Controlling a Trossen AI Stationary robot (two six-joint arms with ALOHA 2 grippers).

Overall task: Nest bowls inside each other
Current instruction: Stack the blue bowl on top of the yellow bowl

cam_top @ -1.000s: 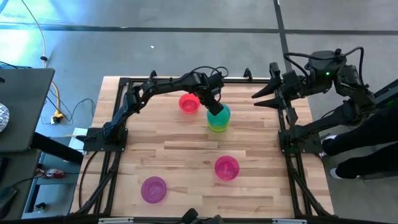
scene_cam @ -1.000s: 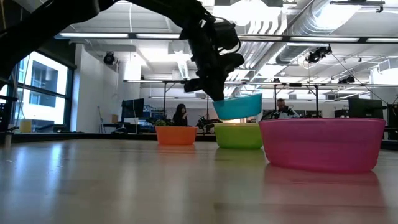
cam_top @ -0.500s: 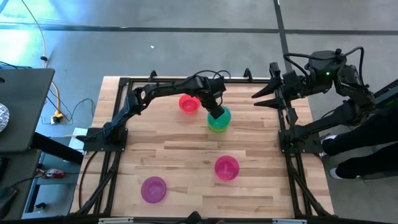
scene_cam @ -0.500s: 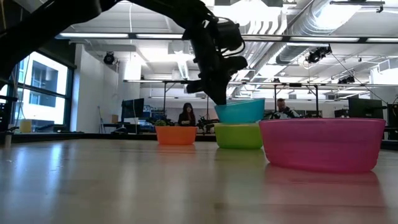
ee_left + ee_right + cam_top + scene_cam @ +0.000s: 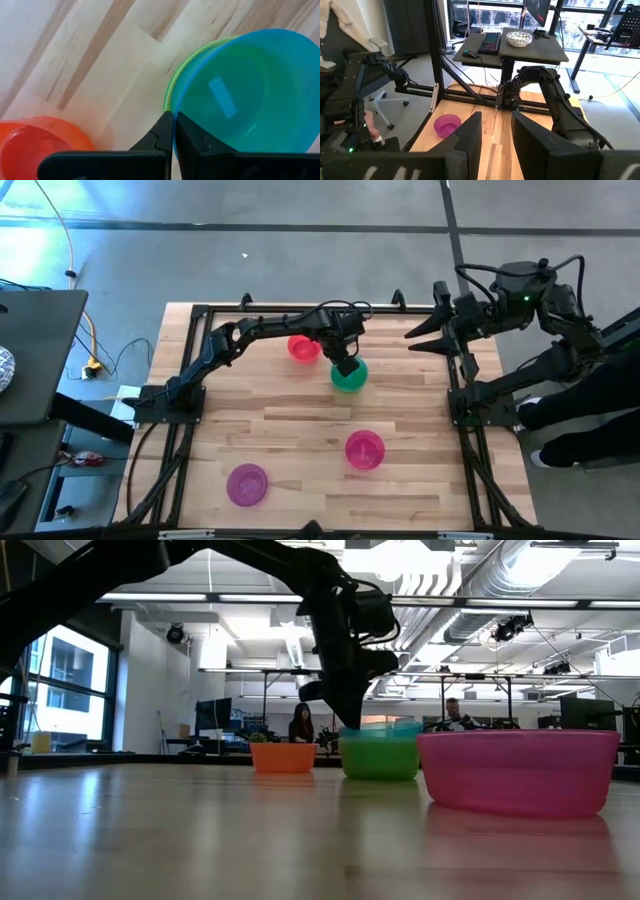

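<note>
My left gripper has the teal bowl, whose bottom is inside the green bowl on the table. It will next lower the teal bowl a little and let go of it there [image 5: 342, 390], between the red bowl and the magenta-pink bowl.
My left gripper [image 5: 345, 364] [image 5: 345, 718] is shut on the teal bowl [image 5: 350, 377] [image 5: 240, 95], which sits inside the green bowl [image 5: 380, 756] [image 5: 169, 92] at the table's far middle. No yellow bowl shows. The red bowl [image 5: 303, 347] [image 5: 283, 757] [image 5: 30, 145] stands just left of that stack on its base. Nearer me, the magenta-pink bowl [image 5: 365, 450] [image 5: 518, 770] and the purple bowl [image 5: 247, 484] [image 5: 446, 125] stand alone. My right gripper [image 5: 420, 338] [image 5: 496, 135] waits open above the far right edge. My left gripper pinches the teal bowl's rim [image 5: 174, 117] on the side facing the red bowl, one finger [image 5: 192, 140] inside the bowl and one outside. The fingers come from above, pointing down. The bowl sits level in the green bowl, only its rim [image 5: 385, 728] above the green one.
Black frame rails [image 5: 462, 395] run along the table's left and right sides. Bare wood [image 5: 280, 425] lies between the stack and the two near bowls. People sit at desks in the room beyond the far edge [image 5: 300, 725].
My left gripper has moved down with the teal bowl, still shut on its rim. The bowl was held tilted above the green bowl and now sits sunk into it, level. The other bowls and the right arm have kept still.
</note>
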